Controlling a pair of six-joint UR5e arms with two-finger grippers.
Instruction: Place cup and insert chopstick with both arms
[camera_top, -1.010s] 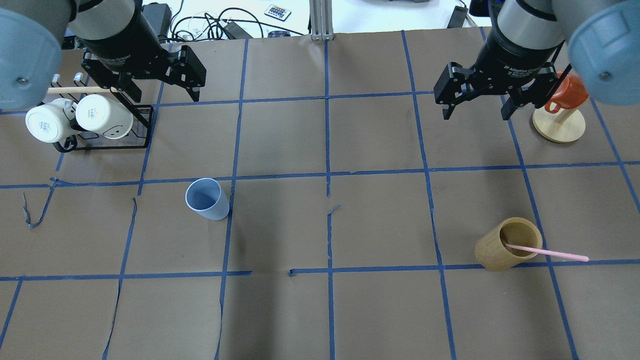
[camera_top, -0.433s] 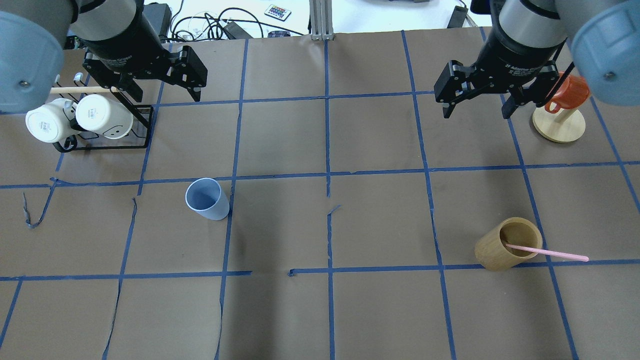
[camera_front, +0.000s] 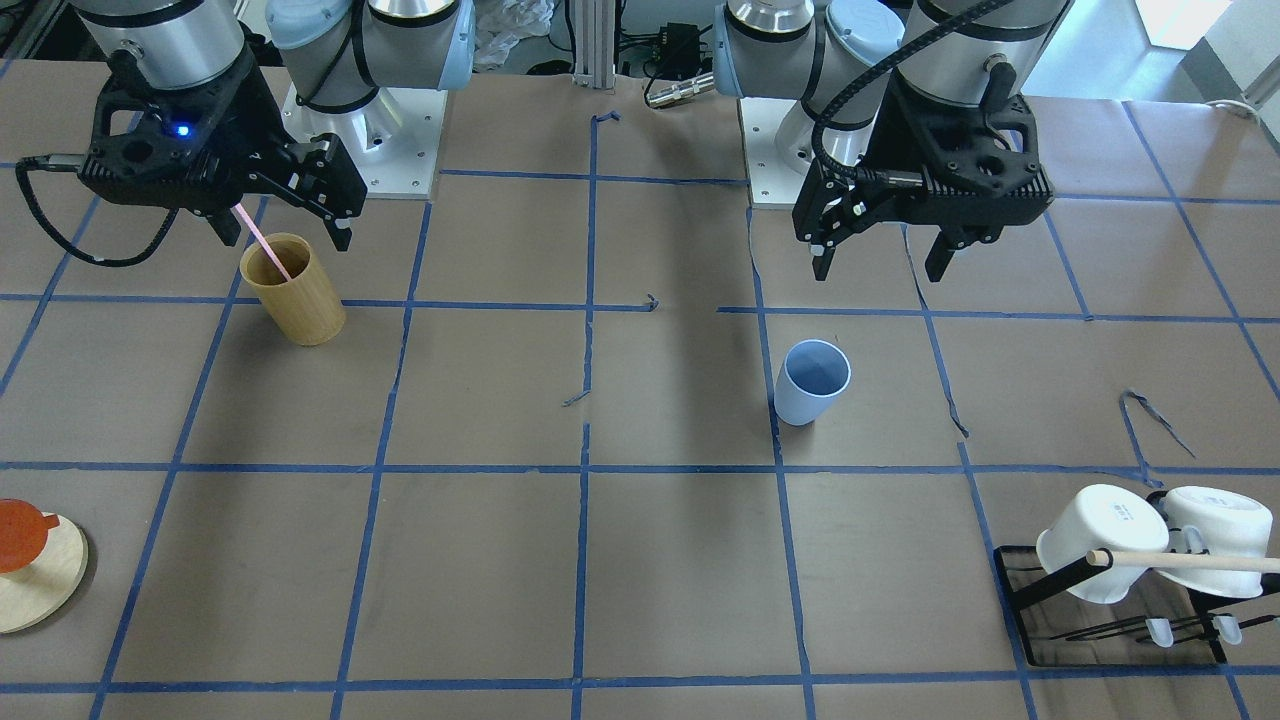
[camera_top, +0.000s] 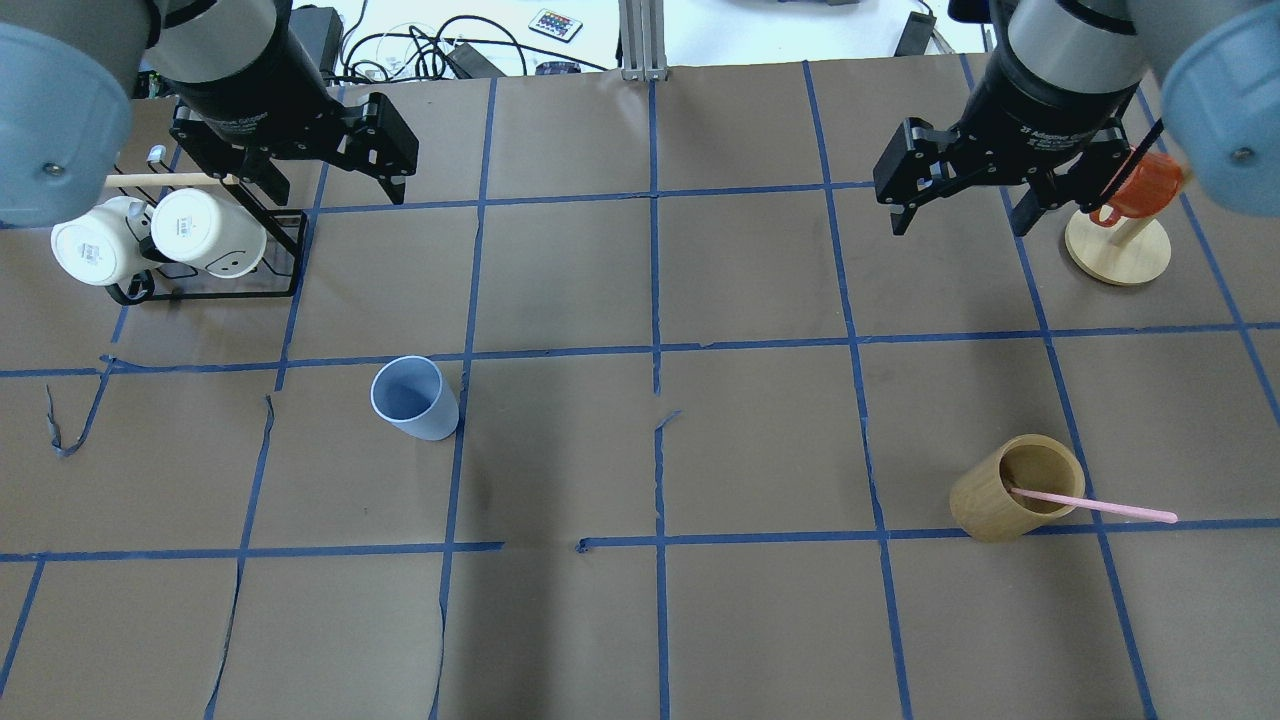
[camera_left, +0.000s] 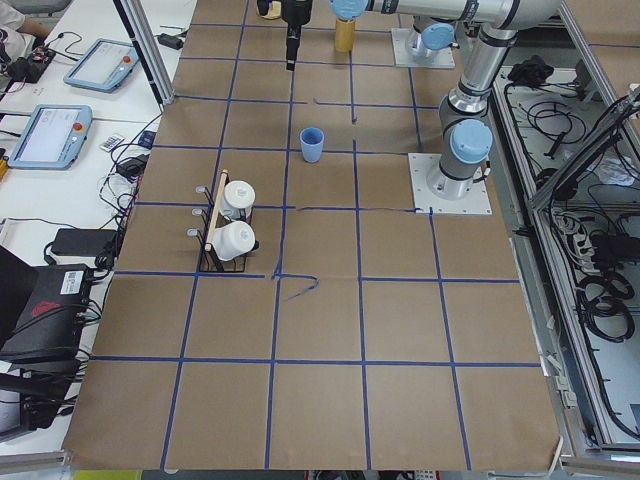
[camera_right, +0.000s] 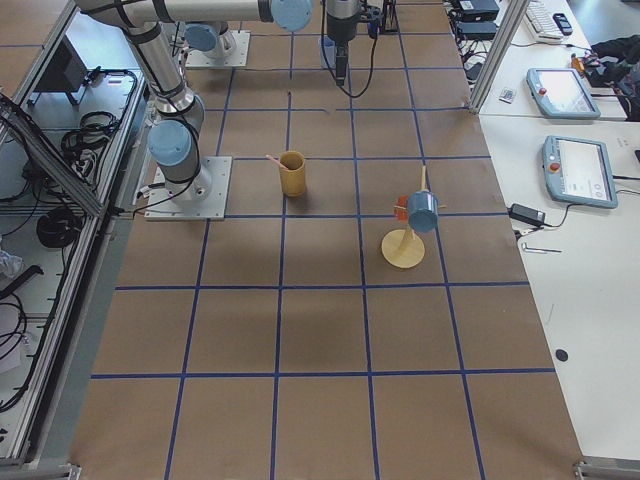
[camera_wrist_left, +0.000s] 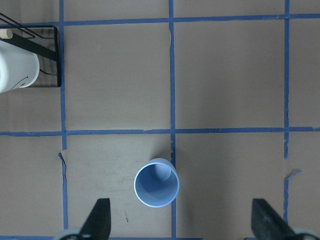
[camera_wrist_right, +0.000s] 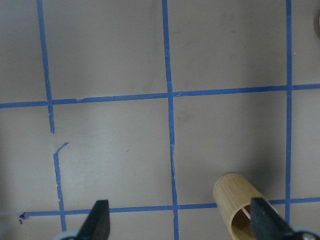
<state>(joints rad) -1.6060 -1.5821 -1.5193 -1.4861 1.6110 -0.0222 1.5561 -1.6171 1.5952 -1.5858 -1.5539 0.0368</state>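
My left gripper should grip the pale blue cup's rim (camera_front: 848, 367) (camera_wrist_left: 135, 189), at the side facing away from the tan wooden cylinder.
The pale blue cup (camera_top: 415, 400) stands upright left of the table's middle; it also shows in the front view (camera_front: 810, 385) and the left wrist view (camera_wrist_left: 156, 184). The pink chopstick (camera_top: 1100, 505) leans in a tan wooden cylinder (camera_top: 1015, 490) at the right, its end sticking out over the rim (camera_front: 268, 245). My left gripper (camera_top: 335, 190) is open and empty, high above the table, beyond the cup. My right gripper (camera_top: 958, 225) is open and empty, high, beyond the cylinder (camera_wrist_right: 240, 207).
A black rack (camera_top: 215, 285) with two white mugs and a pale wooden rod stands at the far left, far below my left gripper and well off to its side. An orange mug (camera_top: 1135, 185) hangs on a wooden stand (camera_top: 1120, 250) at the far right, far below my right gripper and well away from it.
Both grippers have shifted slightly, the right one a little to the right and away. The cup, cylinder and chopstick have not moved.
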